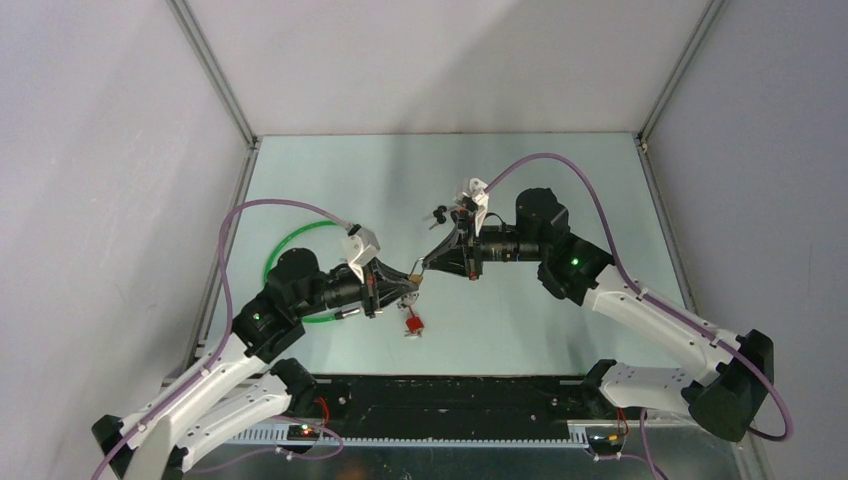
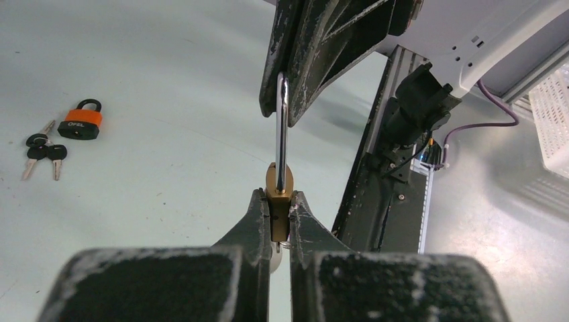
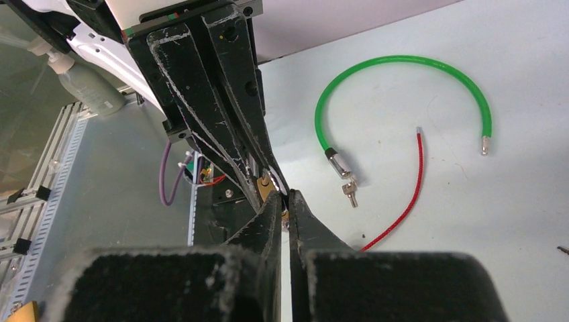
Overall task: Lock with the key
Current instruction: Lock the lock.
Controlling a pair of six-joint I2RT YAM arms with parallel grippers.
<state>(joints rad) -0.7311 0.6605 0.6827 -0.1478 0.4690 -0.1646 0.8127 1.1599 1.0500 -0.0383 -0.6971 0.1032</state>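
Observation:
The steel shackle slants across the fingertips of the robot's right gripper and is caught only at its end, so the right gripper needs to open and take the shackle closer to the brass body (image 2: 281,155).
A brass padlock (image 2: 279,184) is held in the air between my two grippers. My left gripper (image 2: 278,199) is shut on its brass body. The steel shackle (image 2: 282,127) runs up into my right gripper (image 1: 427,265), which is shut on it. A small metal ring (image 2: 285,245) shows under the body between my left fingers; I cannot see the key itself. In the right wrist view the right gripper (image 3: 284,199) is shut, with the brass body (image 3: 266,186) just beyond its tips. In the top view the padlock (image 1: 416,277) hangs mid-table at the left gripper (image 1: 410,285).
An orange padlock (image 2: 82,122) and black-headed keys (image 2: 41,153) lie on the table; they also show in the top view (image 1: 437,213). A green cable lock (image 3: 402,74) with a key (image 3: 349,194) and a red cable (image 3: 406,201) lie at the left. A red item (image 1: 411,322) lies below the grippers.

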